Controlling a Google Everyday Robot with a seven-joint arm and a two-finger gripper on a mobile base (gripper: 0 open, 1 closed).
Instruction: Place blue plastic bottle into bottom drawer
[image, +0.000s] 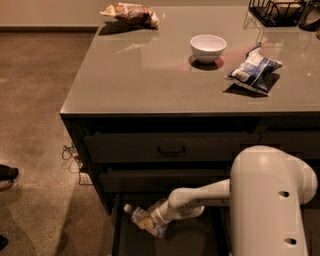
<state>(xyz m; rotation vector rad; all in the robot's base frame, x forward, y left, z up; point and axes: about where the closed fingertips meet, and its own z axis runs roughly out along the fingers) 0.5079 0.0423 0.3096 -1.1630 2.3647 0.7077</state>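
Next, I bring the blue plastic bottle to rest and let go of it in the bottom drawer (146, 221), by the side that is nearest to the cables. The bottle is now tilted just over that drawer.
The blue plastic bottle (136, 214) lies tilted in my gripper (148, 223), white cap pointing up and left, just over the dark inside of the open bottom drawer (190, 240). My gripper is shut on the bottle, low at the drawer's left front part. My white arm reaches in from the right, and its big white housing hides the drawer's right side.
On the counter (150, 75) stand a white bowl (208, 47), a blue-and-white snack bag (254, 69), a brown snack bag (131, 13) at the far left and a black wire rack (278, 11) at the far right. Two handled drawers (171, 148) sit shut above. Cables (72, 155) lie by the cabinet.
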